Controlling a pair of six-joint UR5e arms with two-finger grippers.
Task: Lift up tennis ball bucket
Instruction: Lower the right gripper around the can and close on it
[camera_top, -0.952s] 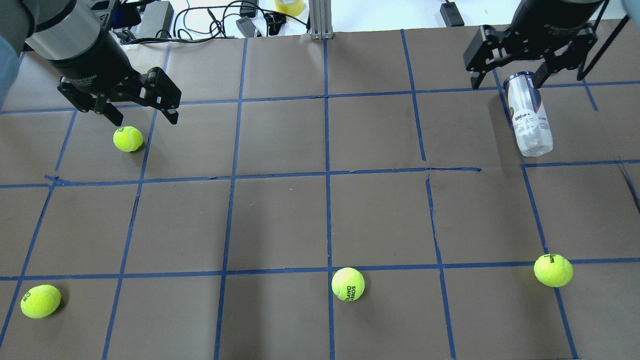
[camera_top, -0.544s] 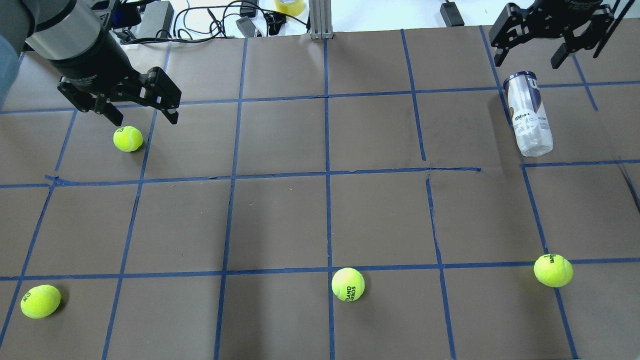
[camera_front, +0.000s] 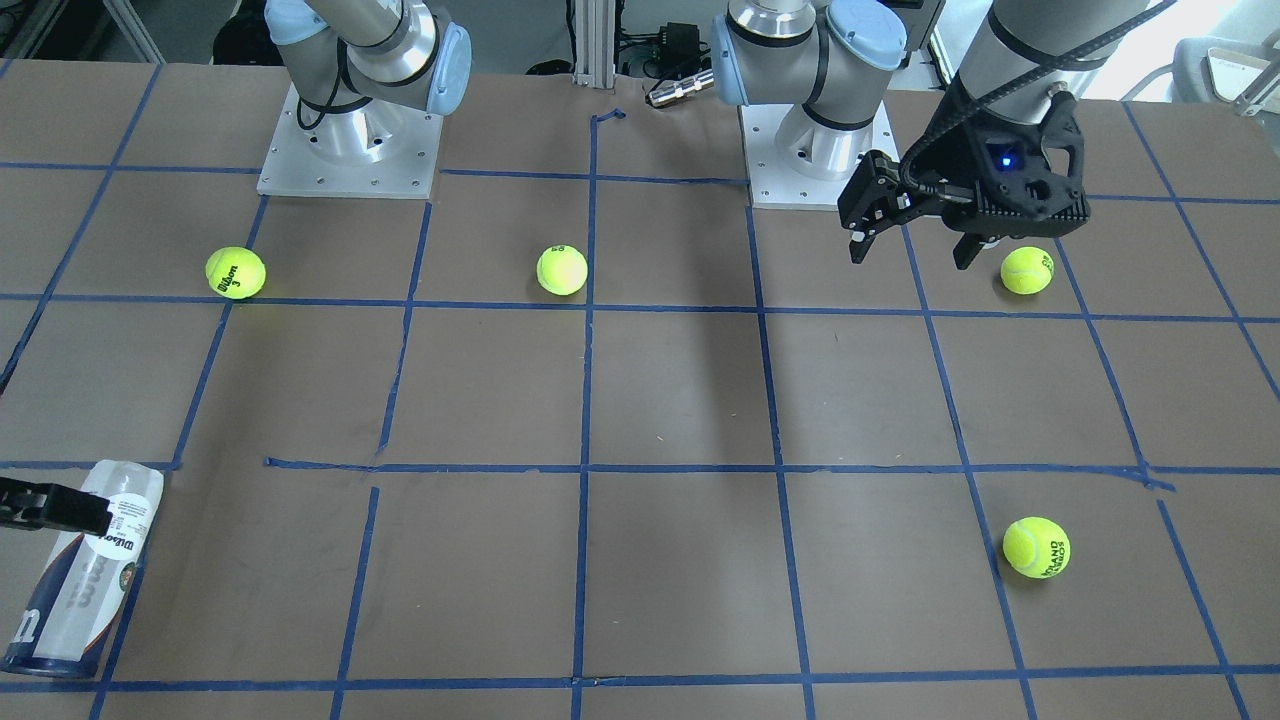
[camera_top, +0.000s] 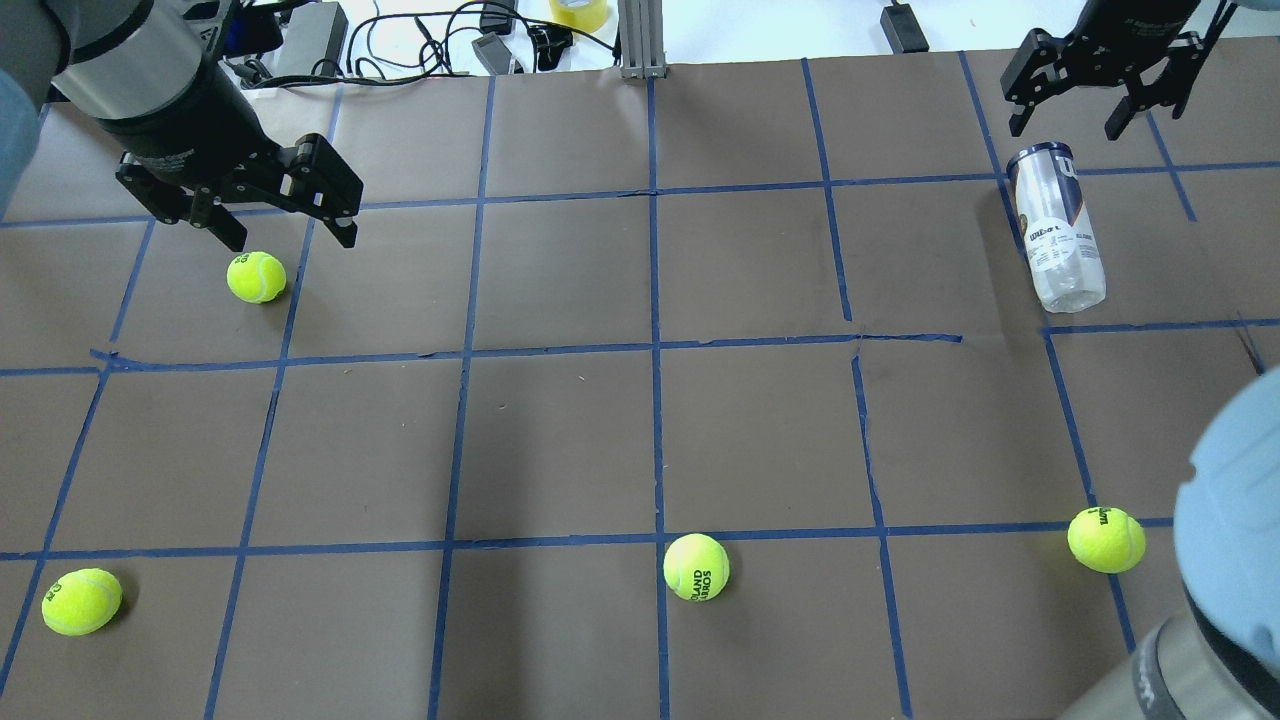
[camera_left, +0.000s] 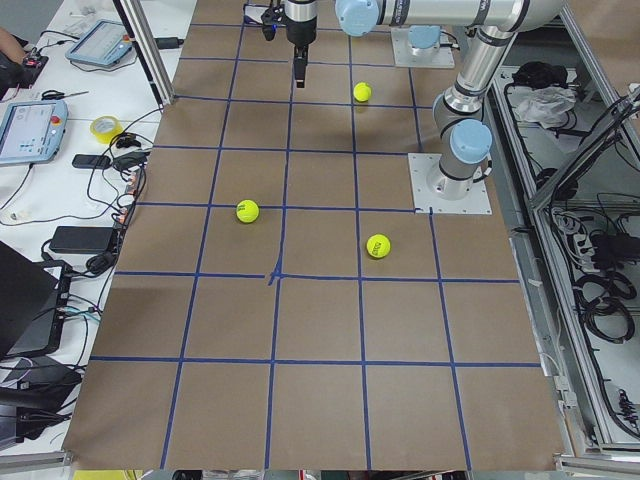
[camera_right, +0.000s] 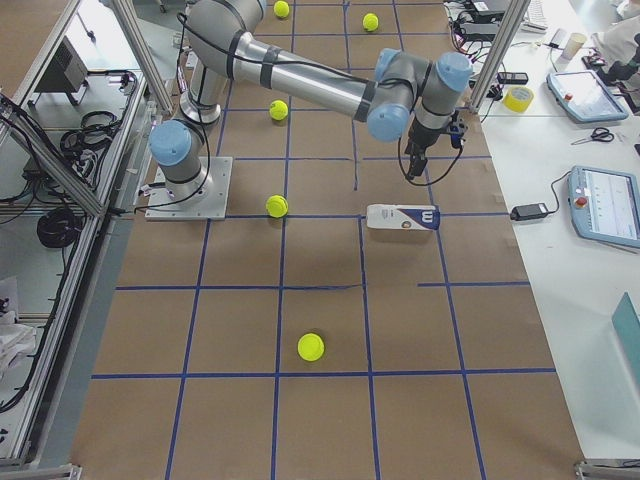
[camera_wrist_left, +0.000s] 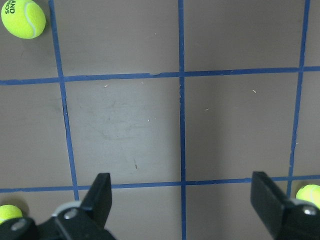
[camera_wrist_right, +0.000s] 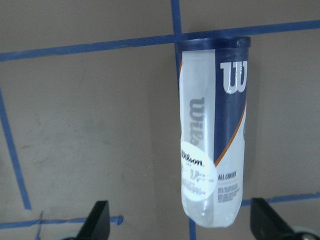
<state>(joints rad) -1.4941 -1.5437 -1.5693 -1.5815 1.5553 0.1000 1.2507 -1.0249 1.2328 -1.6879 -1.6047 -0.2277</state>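
Observation:
The tennis ball bucket's middle (camera_front: 89, 582) (camera_wrist_right: 213, 120), away from its dark blue rim, should be next for my right gripper to go to and close on, across the Wilson label.
The tennis ball bucket (camera_top: 1056, 232) is a clear can with a white, navy and orange Wilson label. It lies on its side at the far right of the table, and also shows in the front view (camera_front: 80, 570) and the right wrist view (camera_wrist_right: 212, 135). My right gripper (camera_top: 1066, 130) is open and empty. It hovers above the can without touching it. My left gripper (camera_top: 290, 243) is open and empty above bare table; a tennis ball (camera_top: 256, 277) lies at the far left.
Three more tennis balls lie near the front: one at the left (camera_top: 81, 602), one in the middle (camera_top: 696, 567) and one at the right (camera_top: 1106, 540). My right arm's elbow (camera_top: 1225, 540) hangs over the front right corner. Cables and tape lie beyond the far edge.
My right gripper has moved across and come down lower, still open. Its elbow has come into view at lower right. The can and left arm have not moved.

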